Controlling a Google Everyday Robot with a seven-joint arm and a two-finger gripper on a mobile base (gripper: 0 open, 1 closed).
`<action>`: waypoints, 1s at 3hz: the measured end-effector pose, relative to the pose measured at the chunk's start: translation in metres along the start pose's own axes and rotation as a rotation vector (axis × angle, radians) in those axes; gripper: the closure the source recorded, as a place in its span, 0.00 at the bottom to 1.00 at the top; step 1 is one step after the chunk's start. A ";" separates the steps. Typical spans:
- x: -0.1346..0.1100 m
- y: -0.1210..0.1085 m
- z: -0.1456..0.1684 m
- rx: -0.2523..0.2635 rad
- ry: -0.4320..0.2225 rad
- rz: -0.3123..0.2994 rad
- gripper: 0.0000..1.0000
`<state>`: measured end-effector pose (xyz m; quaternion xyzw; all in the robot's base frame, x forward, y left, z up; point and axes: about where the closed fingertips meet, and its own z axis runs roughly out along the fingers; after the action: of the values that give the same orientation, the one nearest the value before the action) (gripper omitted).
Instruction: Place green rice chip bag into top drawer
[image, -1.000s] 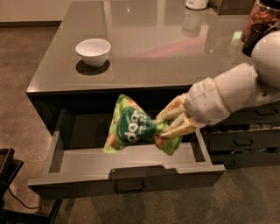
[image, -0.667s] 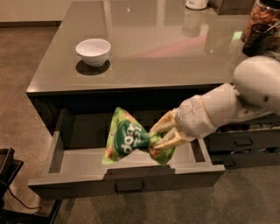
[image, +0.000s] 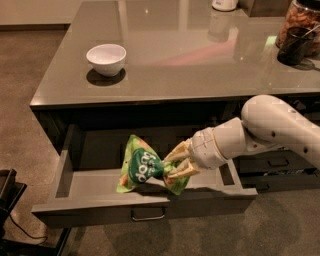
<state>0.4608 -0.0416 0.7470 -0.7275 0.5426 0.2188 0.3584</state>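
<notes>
Next, I release the green rice chip bag on the top drawer's bottom (image: 141, 161), in line with the metal bar handle.
The green rice chip bag (image: 141, 165) is crumpled, bright green with a dark round logo. It hangs inside the open top drawer (image: 95, 182), its lower edge close to or touching the drawer floor. My gripper (image: 172, 165) reaches in from the right on a white arm and is shut on the bag's right end, with tan fingers (image: 181, 172) pinching the foil. The drawer is pulled well out below the grey counter, its front panel with a small metal bar handle (image: 148, 215) at the centre.
A white bowl (image: 106, 58) stands on the glossy grey countertop (image: 200, 60) at the left. A jar (image: 299, 30) and a white container (image: 224, 4) stand at the back right. Narrower grey drawers (image: 272, 165) are to the right. A dark object (image: 7, 190) sits at the left on the floor.
My gripper has moved down and to the left with the bag, lowering it deeper into the open drawer. The drawer and bowl have not moved.
</notes>
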 end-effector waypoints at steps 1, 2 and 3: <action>0.024 -0.015 0.023 0.018 -0.001 -0.005 1.00; 0.044 -0.032 0.044 0.029 -0.019 0.005 1.00; 0.060 -0.042 0.064 0.034 -0.041 0.025 1.00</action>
<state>0.5236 -0.0241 0.6751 -0.7100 0.5478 0.2289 0.3788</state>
